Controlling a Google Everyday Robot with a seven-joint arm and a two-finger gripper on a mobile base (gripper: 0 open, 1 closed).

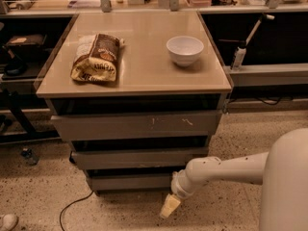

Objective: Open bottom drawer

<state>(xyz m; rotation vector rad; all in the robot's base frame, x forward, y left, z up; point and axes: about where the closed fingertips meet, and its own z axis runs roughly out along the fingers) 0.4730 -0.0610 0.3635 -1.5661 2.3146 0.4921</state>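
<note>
The robot's gripper should next go to the bottom drawer's top edge (165,176), near the end closest to the white arm, and close there.
The bottom drawer (130,181) is the lowest and smallest plain grey front of the cabinet, just above the floor, and it looks closed. Above it are the mid-sized front (139,158) and the tallest front (137,125) with pale scratch marks. My gripper (169,206) hangs from the white arm (226,170), pointing down toward the floor. It is just below the right part of the bottom drawer, in front of the cabinet.
A brown snack bag (96,57) and a white bowl (185,49) sit on the cabinet's tan top (139,76). A black cable (72,208) lies on the speckled floor at the lower left. Cluttered benches stand behind and to both sides.
</note>
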